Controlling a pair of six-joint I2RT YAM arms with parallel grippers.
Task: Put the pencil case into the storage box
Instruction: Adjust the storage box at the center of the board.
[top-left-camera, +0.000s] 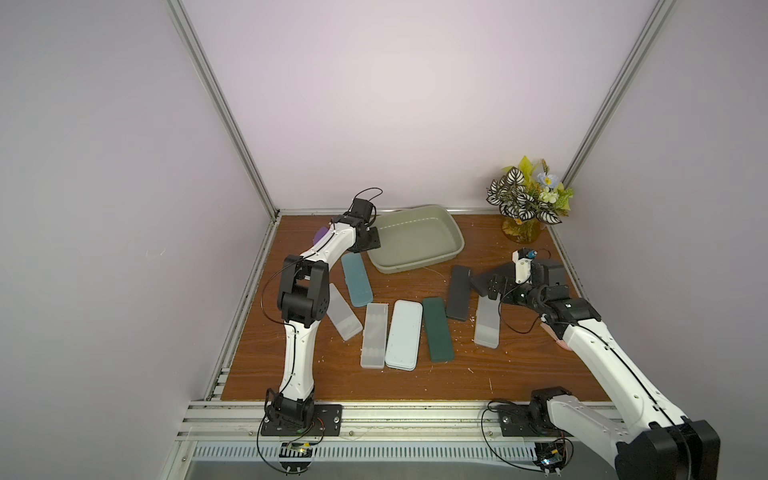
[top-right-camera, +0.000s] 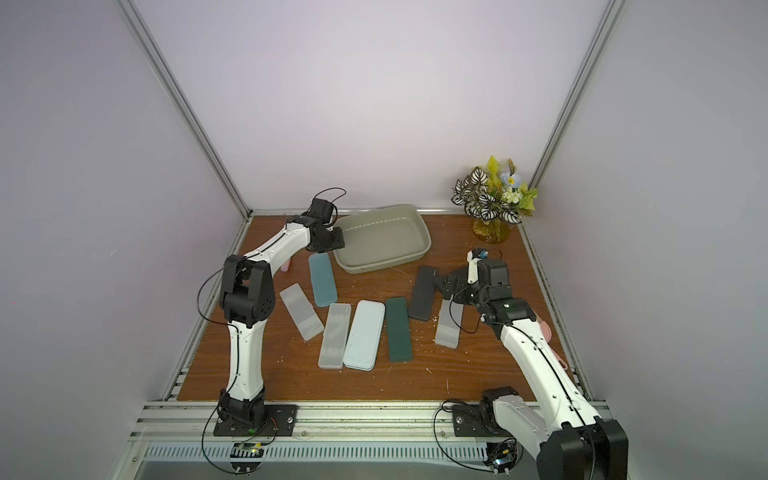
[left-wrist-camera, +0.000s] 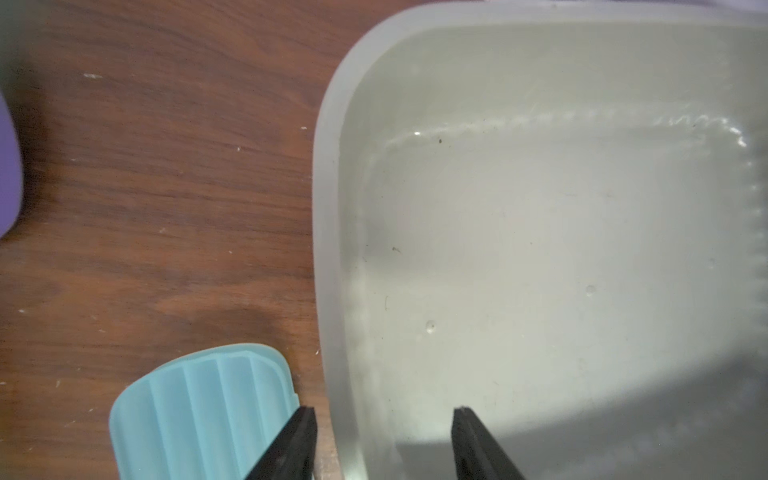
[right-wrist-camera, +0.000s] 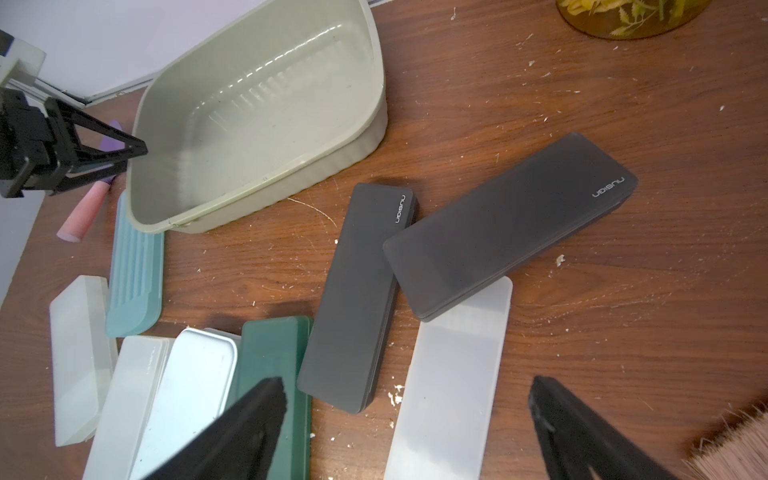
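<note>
The robot's right gripper should close on the middle of the black case (top-left-camera: 504, 274) (right-wrist-camera: 510, 228) that leans on the frosted case, with its fingers on that black case's long sides.
The storage box (top-left-camera: 455, 232) (top-right-camera: 424, 235), a shallow grey-green tub, stands empty at the back of the table. My left gripper (top-left-camera: 369, 244) (left-wrist-camera: 382, 415) hangs open astride its left rim (left-wrist-camera: 328, 208), gripping nothing. Several pencil cases lie in front of it: teal (top-left-camera: 356, 279) (left-wrist-camera: 203, 415), frosted (top-left-camera: 344, 311), frosted (top-left-camera: 374, 334), pale blue (top-left-camera: 404, 334), dark green (top-left-camera: 437, 328) and black (top-left-camera: 459, 293). A second black case (right-wrist-camera: 511, 224) leans on another frosted case (right-wrist-camera: 453, 382). My right gripper (top-left-camera: 486, 286) (right-wrist-camera: 407, 399) hovers wide open above these two.
A vase of flowers (top-left-camera: 525, 199) stands at the back right corner. A purple tool with a pink handle lies under my left arm. A brush's bristles (right-wrist-camera: 739, 449) show beside my right gripper. Walls enclose the table on three sides.
</note>
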